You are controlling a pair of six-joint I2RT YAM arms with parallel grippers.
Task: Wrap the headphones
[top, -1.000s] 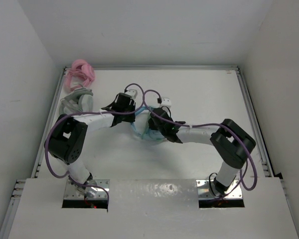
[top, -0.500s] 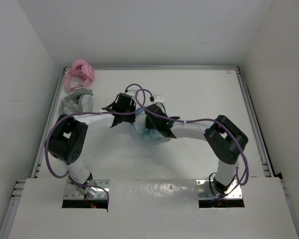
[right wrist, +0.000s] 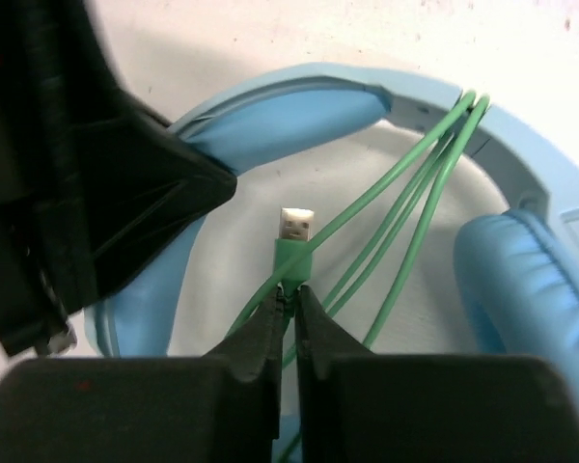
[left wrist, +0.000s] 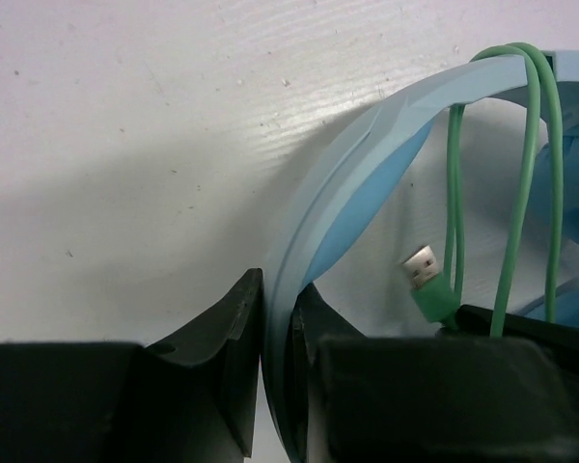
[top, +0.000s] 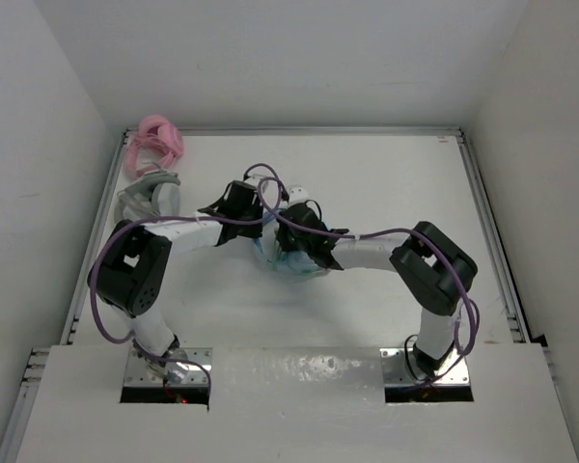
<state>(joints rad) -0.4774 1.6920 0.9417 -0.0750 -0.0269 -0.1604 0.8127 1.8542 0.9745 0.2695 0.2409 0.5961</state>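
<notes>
I should release the light blue headphones from my left gripper on the table [top: 132, 275] just in front of the grey-white headphones. The light blue headphones now lie mid-table.
The light blue headphones [top: 291, 262] lie mid-table under both grippers. In the left wrist view my left gripper [left wrist: 278, 309] is shut on the blue headband [left wrist: 367, 154]. The green cable [left wrist: 521, 193] loops over the headband in several turns. In the right wrist view my right gripper [right wrist: 291, 297] is shut on the cable [right wrist: 405, 203] just below its USB plug [right wrist: 295, 241], inside the headband's arc [right wrist: 299, 101]. An ear cup [right wrist: 531, 289] shows at the right. From above, the left gripper [top: 261, 224] and the right gripper [top: 288, 231] sit close together over the headphones.
Pink headphones [top: 156, 143] and grey-white headphones [top: 154, 193] lie at the far left corner. A raised rail [top: 482, 222] borders the table on the right, another on the left. The arms' purple cables [top: 270, 183] arch above the grippers.
My right gripper has moved left toward the left gripper with the cable end, and its arm folded in. The left arm has stayed in place.
</notes>
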